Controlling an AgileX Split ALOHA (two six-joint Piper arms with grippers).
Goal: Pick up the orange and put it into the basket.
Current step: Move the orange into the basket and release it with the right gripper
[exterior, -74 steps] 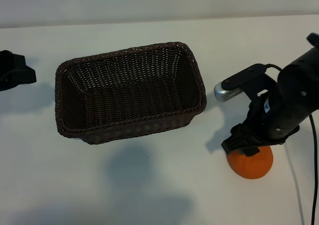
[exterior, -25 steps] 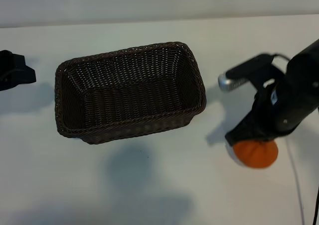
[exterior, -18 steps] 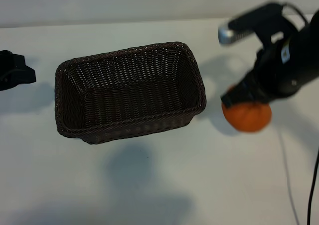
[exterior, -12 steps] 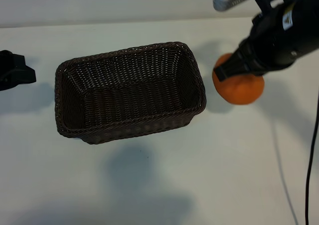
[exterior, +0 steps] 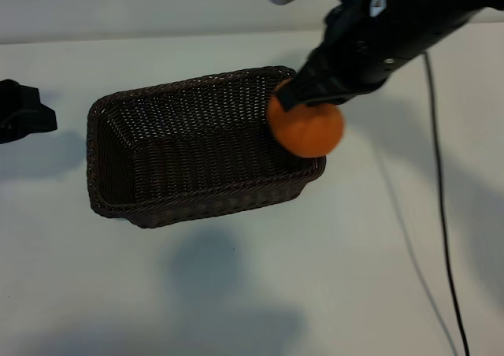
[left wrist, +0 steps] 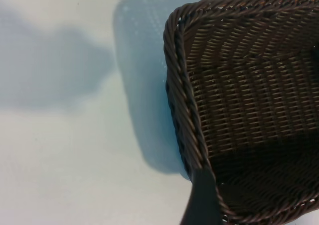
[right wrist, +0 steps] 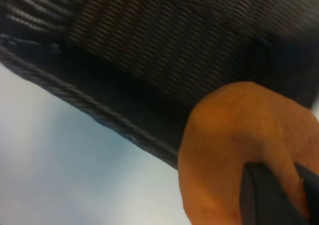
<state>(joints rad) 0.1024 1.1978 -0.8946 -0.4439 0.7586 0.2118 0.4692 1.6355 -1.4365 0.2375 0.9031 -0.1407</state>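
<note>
Next, my right gripper lets go of the orange on the basket's woven bottom close to its front side (exterior: 240, 164) (right wrist: 174, 95). The orange now hangs above the basket's rim.
The orange (exterior: 305, 131) hangs in the air over the right end of the dark woven basket (exterior: 91, 139), above its rim. My right gripper (exterior: 298, 98) is shut on the orange from above. In the right wrist view the orange (right wrist: 232, 145) fills the lower right corner, two dark fingers (right wrist: 264, 197) press on it, and the basket's weave (right wrist: 149, 46) lies just beyond. My left gripper (exterior: 24, 112) stays parked at the table's left edge, open and holding nothing. The left wrist view shows a corner of the basket's braided rim (left wrist: 182, 100).
The basket stands on a white table (exterior: 236, 293) with bare surface in front of it and to its right. The right arm's black cable (exterior: 435, 183) trails across the table on the right.
My right gripper has lifted the orange off the table at the right and carried it up and leftward to the basket's right end. The left arm and the basket have stayed put.
</note>
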